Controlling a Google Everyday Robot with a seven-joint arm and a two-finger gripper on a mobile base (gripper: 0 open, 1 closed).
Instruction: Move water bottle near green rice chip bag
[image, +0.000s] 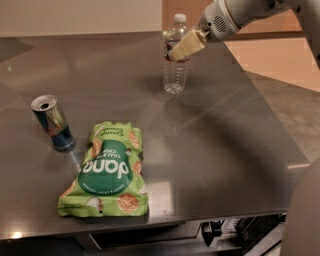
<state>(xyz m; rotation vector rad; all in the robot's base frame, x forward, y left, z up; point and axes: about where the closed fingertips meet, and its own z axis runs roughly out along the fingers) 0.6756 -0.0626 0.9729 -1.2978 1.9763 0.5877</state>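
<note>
My gripper is to let go of the water bottle, now upright at the table's far middle, next to the green rice chip bag's far end (151, 153), on the opposite side from the drink can.
The water bottle (175, 75), clear and ribbed with a white cap, stands upright at the far middle of the dark table (230, 130). My gripper (181, 49) reaches in from the upper right, and its tan fingers are shut across the bottle's upper part at the label band. The green rice chip bag (107, 172) lies flat near the table's front edge, left of centre. It is well apart from the bottle, nearer the camera and to the left.
A blue and silver drink can (52, 123) stands open-topped left of the bag. The table's right edge slants away towards the floor (290, 95). My own grey body (306, 215) fills the lower right corner.
</note>
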